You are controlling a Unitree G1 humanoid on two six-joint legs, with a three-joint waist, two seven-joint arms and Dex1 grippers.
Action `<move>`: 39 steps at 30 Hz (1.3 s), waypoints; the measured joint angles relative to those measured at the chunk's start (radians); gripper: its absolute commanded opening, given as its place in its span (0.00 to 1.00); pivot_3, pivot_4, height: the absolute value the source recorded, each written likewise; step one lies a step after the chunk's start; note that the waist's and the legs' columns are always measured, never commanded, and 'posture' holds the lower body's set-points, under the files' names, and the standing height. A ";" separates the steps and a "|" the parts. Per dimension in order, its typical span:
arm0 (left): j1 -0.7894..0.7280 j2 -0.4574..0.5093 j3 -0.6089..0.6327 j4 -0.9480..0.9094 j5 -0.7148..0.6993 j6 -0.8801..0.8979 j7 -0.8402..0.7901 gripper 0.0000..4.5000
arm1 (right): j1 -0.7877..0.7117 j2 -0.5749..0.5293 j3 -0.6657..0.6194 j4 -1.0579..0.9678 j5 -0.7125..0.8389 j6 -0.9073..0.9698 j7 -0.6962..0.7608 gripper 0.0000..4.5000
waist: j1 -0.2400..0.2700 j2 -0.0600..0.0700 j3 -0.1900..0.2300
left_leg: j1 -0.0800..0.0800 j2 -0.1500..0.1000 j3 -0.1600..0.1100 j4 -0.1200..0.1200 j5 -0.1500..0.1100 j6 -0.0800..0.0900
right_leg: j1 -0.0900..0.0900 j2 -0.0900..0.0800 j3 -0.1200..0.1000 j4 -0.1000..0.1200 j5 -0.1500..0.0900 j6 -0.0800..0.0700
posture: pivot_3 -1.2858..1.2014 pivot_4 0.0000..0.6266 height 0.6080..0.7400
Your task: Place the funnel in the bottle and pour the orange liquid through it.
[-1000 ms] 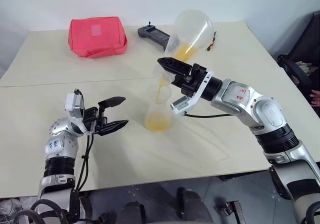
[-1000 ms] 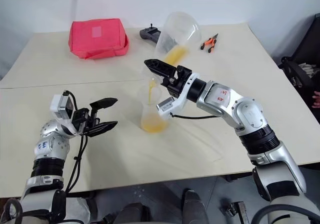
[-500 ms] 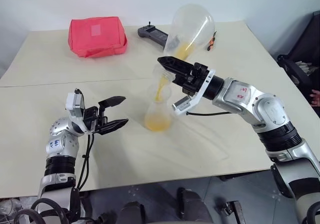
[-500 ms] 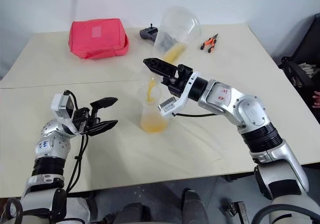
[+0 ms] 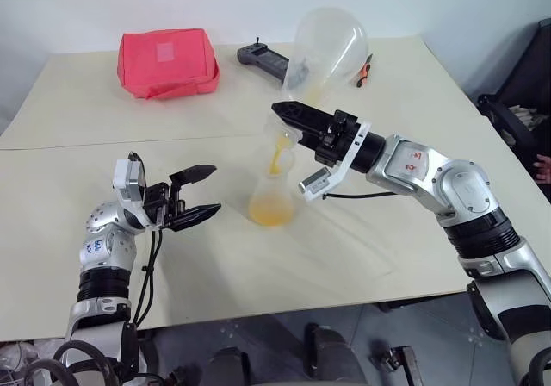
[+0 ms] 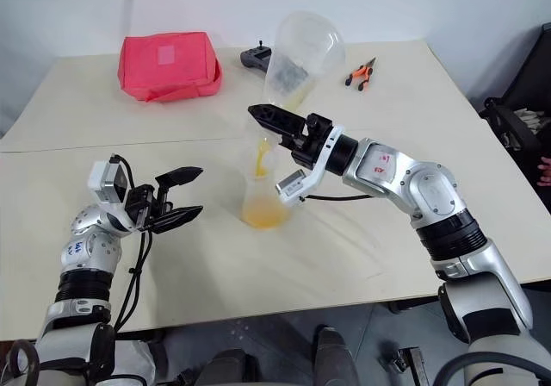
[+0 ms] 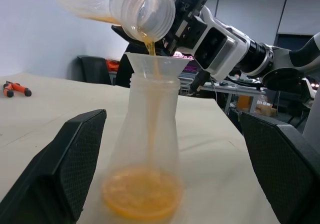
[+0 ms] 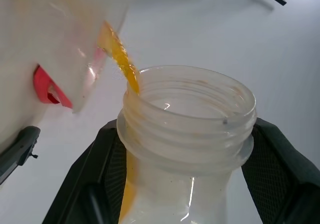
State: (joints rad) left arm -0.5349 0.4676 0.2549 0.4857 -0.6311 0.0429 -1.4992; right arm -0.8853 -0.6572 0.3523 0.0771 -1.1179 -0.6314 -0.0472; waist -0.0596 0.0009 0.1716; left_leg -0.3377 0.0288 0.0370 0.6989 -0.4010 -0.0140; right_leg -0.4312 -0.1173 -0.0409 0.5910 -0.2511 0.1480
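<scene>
The larger clear container will go down from my right gripper onto the table [image 5: 373, 179] next to the bottle, toward the black chair.
The bottle [image 5: 271, 198] stands upright mid-table with the clear funnel [image 7: 155, 64] seated in its neck. Orange liquid [image 7: 142, 200] pools in its base. My right gripper [image 5: 288, 115] is shut on the neck of a larger clear container [image 5: 327, 46], which is tipped mouth-down over the funnel. A thin orange stream [image 8: 122, 64] runs from its mouth [image 8: 187, 119] into the funnel. Left of the bottle, and apart from it, my left gripper [image 5: 215, 189] is open, its fingers [image 7: 65, 164] flanking the bottle in the left wrist view.
A red pouch [image 5: 166, 61] and a black controller [image 5: 263, 57] lie at the table's far side. Orange-handled pliers [image 6: 360, 71] rest at the back right. A black chair [image 5: 525, 93] stands beyond the table's right edge.
The right wrist has rolled and tipped the large container steeper, body higher. Less orange liquid shows inside it. My left gripper has stayed put.
</scene>
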 measured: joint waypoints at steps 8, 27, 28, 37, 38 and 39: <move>0.000 0.000 0.000 0.003 0.000 0.000 0.000 1.00 | 0.000 0.000 0.002 0.006 -0.013 -0.002 -0.022 0.62 | 0.000 0.000 0.000 | 0.000 0.000 0.000 0.000 0.000 0.000 | 0.000 0.000 0.000 0.000 0.000 0.000 | 0.52 0.24 1.00; -0.004 0.000 0.000 0.003 0.000 0.000 0.001 1.00 | -0.014 -0.002 0.029 0.026 0.007 -0.013 -0.019 0.62 | -0.001 0.000 0.000 | 0.000 0.000 0.000 0.000 0.000 0.000 | 0.000 0.000 0.000 0.000 0.000 0.000 | 0.52 0.24 1.00; -0.004 0.000 0.000 0.003 0.001 0.000 0.001 1.00 | -0.013 -0.002 0.029 0.024 0.019 -0.008 -0.007 0.62 | 0.000 0.000 0.000 | 0.000 0.000 0.000 0.000 0.000 0.000 | 0.000 0.000 0.000 0.000 0.000 0.000 | 0.52 0.24 1.00; -0.037 -0.005 -0.003 -0.003 0.006 0.047 0.071 1.00 | 0.108 0.062 -0.069 -0.064 0.312 0.157 0.212 0.62 | 0.001 0.000 0.000 | 0.000 0.000 0.000 0.000 0.000 0.000 | 0.000 0.000 -0.001 0.000 0.000 0.000 | 0.52 0.24 1.00; -0.038 -0.004 -0.005 -0.006 0.006 0.053 0.073 1.00 | 0.131 0.086 -0.090 -0.083 0.360 0.200 0.243 0.62 | 0.001 0.000 0.000 | 0.000 0.000 0.000 0.000 0.000 0.000 | 0.000 0.000 -0.002 0.000 0.000 0.000 | 0.52 0.24 1.00; -0.038 -0.004 -0.008 -0.007 0.007 0.059 0.077 1.00 | 0.150 0.113 -0.113 -0.103 0.410 0.250 0.276 0.62 | 0.001 0.000 0.000 | 0.000 0.000 0.000 0.000 0.000 0.000 | 0.000 0.000 -0.002 0.000 0.000 0.000 | 0.52 0.24 1.00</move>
State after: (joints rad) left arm -0.5730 0.4635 0.2467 0.4783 -0.6245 0.1020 -1.4224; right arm -0.7353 -0.5440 0.2397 -0.0256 -0.7076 -0.3812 0.2285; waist -0.0585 0.0009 0.1716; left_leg -0.3379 0.0292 0.0368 0.6993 -0.4010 -0.0140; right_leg -0.4309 -0.1175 -0.0425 0.5912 -0.2510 0.1480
